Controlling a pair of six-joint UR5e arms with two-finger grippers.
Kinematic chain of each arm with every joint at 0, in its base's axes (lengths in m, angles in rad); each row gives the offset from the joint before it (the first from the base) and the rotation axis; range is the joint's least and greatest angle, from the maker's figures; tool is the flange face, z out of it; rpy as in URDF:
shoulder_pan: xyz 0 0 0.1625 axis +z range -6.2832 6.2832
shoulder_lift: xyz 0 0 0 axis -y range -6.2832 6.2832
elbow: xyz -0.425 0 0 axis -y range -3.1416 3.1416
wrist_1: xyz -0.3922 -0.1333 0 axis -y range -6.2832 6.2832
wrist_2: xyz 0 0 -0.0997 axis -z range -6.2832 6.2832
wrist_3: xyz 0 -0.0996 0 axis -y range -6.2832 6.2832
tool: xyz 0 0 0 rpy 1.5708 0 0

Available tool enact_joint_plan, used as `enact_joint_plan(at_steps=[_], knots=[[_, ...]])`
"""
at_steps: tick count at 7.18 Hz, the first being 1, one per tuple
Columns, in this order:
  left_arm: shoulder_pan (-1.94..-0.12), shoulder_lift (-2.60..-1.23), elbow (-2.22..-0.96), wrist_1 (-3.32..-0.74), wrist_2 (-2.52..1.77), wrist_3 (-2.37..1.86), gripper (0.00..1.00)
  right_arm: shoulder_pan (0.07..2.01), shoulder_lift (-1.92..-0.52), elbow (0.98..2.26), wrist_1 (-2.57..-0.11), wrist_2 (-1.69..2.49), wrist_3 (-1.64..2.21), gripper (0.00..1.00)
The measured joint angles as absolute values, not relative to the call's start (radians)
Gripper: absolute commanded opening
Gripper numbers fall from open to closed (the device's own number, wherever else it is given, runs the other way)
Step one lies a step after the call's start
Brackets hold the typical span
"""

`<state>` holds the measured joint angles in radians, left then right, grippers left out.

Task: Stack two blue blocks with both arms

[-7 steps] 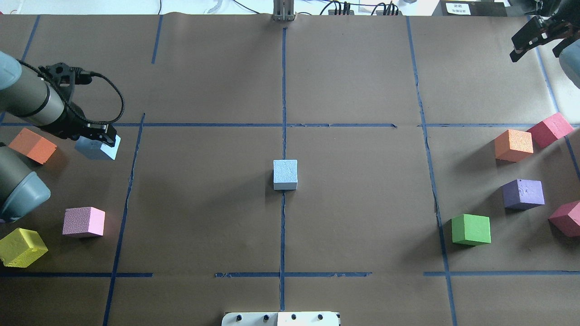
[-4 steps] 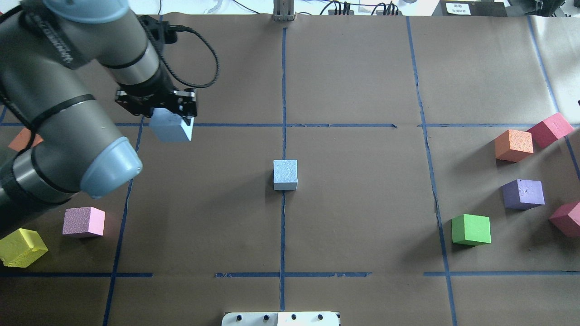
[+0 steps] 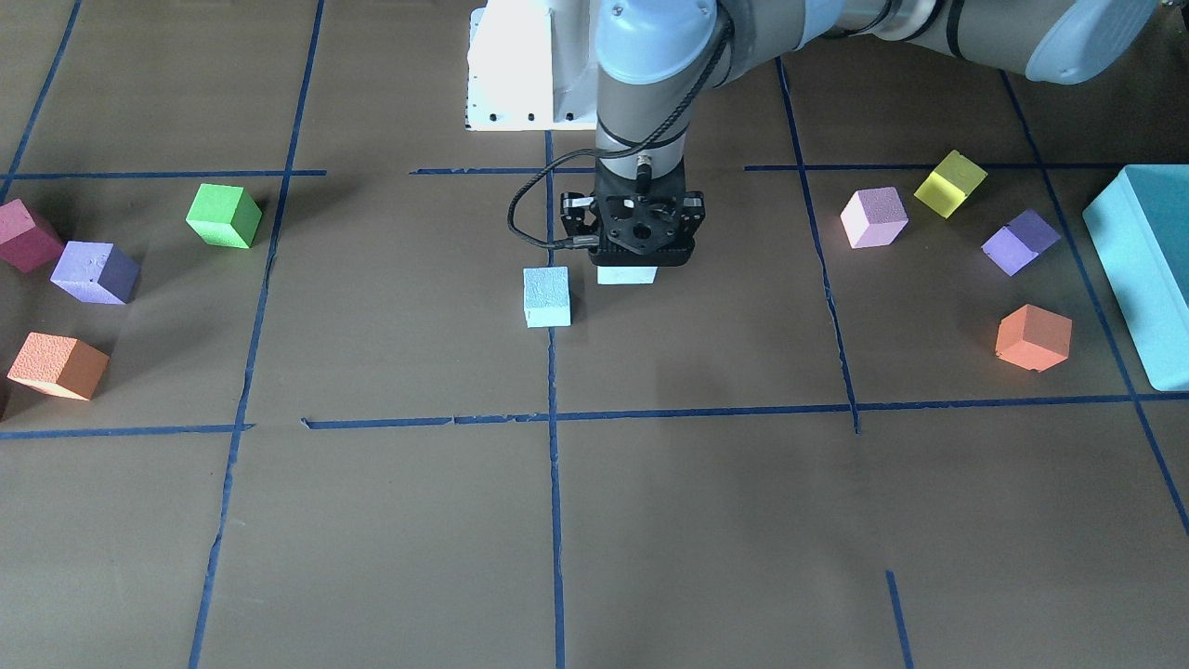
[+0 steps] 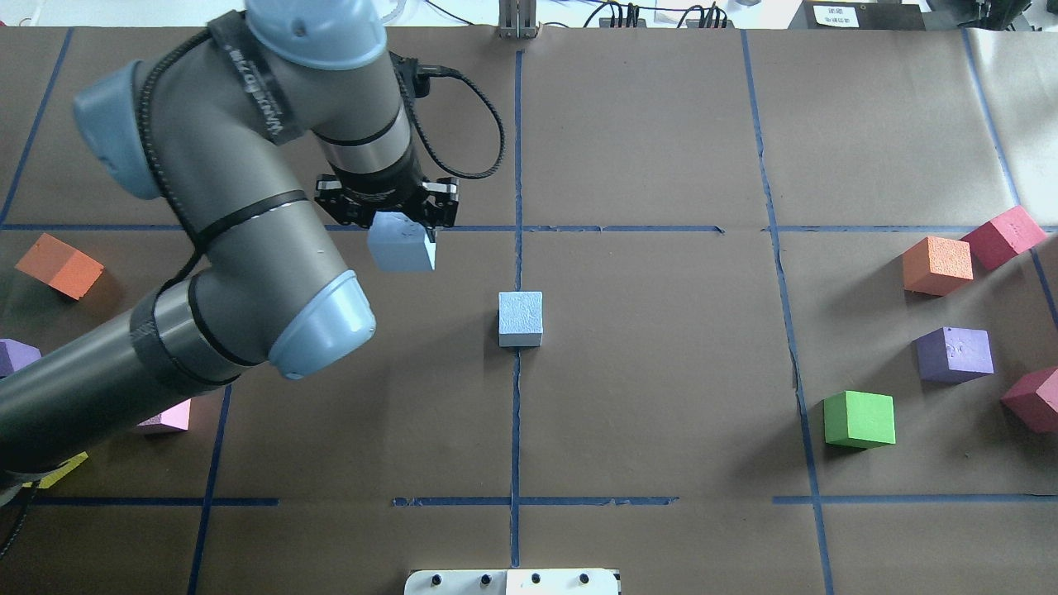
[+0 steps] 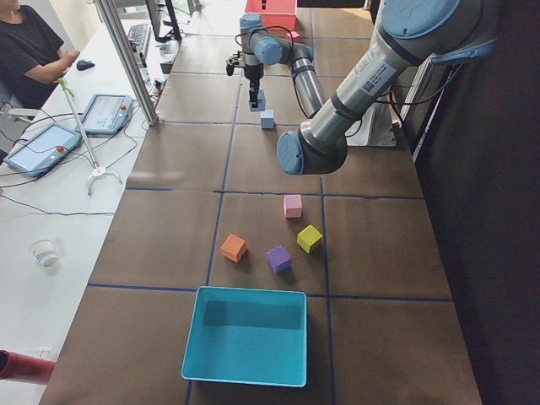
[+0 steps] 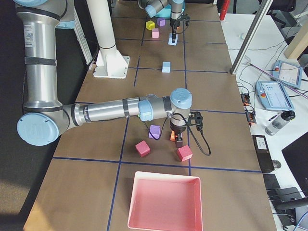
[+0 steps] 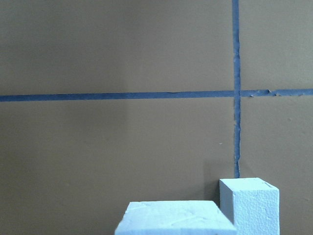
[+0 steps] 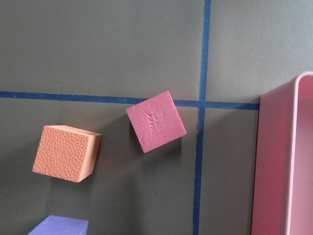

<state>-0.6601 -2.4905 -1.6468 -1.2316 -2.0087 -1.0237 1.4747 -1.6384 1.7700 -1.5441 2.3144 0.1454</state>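
Observation:
Next, my left gripper lets go of the blue block it holds on top of the blue block (image 3: 547, 289) (image 7: 256, 214) that sits on the centre tape line. The held block is now above the table.
My left gripper (image 4: 395, 231) is shut on one pale blue block (image 4: 402, 250) and holds it above the table, left of and beyond the middle. The front view shows that gripper (image 3: 632, 268) pointing straight down with the held block (image 3: 627, 275) under it. The other blue block (image 4: 521, 318) rests on the centre tape line, also seen in the front view (image 3: 546, 296). The left wrist view shows the held block (image 7: 171, 218) at the bottom edge and the resting block (image 7: 249, 203) to its right. My right gripper (image 6: 179, 140) hovers over coloured cubes at the right end; I cannot tell whether it is open.
Green (image 4: 860, 419), purple (image 4: 955, 354), orange (image 4: 936, 264) and red (image 4: 1003, 235) cubes lie on the right. An orange cube (image 4: 59, 264) and a pink cube (image 4: 165, 417) lie on the left. A teal box (image 5: 245, 333) and a pink tray (image 6: 166, 202) stand at the table's ends.
My left arm has carried the blue block from the left zone to the right, close to the centre block. The right gripper has left the overhead view.

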Motion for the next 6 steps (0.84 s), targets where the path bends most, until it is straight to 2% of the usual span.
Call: enact_joint_plan(at_steps=[3,6], knots=[[-0.594,-2.532,-1.518,-1.354,-1.972,-1.067,0.00,1.493,-1.673,1.766,-1.531,2.343,0.149,1.00],[-0.546,-2.539,-1.463,-1.444,-1.938,-1.131,0.01,1.494,-1.676,1.764,-1.529,2.367,0.152,1.00]])
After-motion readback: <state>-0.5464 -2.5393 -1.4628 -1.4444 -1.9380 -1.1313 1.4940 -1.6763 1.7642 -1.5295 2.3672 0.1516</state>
